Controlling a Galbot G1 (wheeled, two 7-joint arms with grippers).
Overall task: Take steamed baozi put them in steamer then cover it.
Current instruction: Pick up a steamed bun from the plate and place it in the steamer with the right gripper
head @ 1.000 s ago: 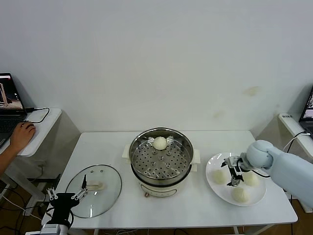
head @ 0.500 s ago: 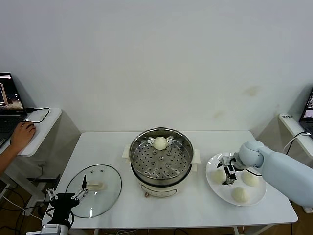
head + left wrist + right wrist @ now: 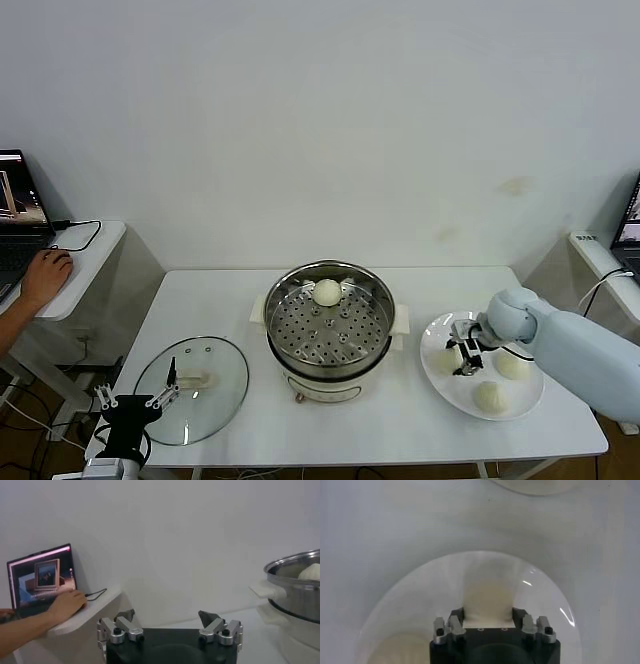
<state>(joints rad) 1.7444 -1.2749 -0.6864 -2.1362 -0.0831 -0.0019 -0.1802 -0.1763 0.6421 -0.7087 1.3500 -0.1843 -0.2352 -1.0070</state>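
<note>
I will release the baozi in my right gripper on the steamer's perforated tray [image 3: 295, 316], next to the baozi there, toward the side where the cover is.
The steamer [image 3: 330, 320] stands mid-table with one baozi [image 3: 327, 292] on its perforated tray; both also show in the left wrist view, the steamer [image 3: 295, 587] and its baozi [image 3: 312, 571]. Three baozi lie on a white plate [image 3: 435, 378]. My right gripper [image 3: 465, 352] is down on the plate, shut on the baozi [image 3: 446, 358] nearest the steamer. The right wrist view shows that baozi [image 3: 487, 597] squeezed between the fingers of the right gripper [image 3: 488, 617]. The cover [image 3: 195, 392] lies flat at the table's front left. My left gripper [image 3: 130, 412] is open beside it, empty.
Two other baozi [image 3: 513, 366] [image 3: 491, 397] lie on the plate by the right gripper. A side desk at the left holds a laptop [image 3: 42, 580] with a person's hand [image 3: 45, 275] on it. The table's front edge runs just below the cover and plate.
My right gripper has moved a little across the plate toward the steamer and now sits around the nearest baozi. The left arm has not moved.
</note>
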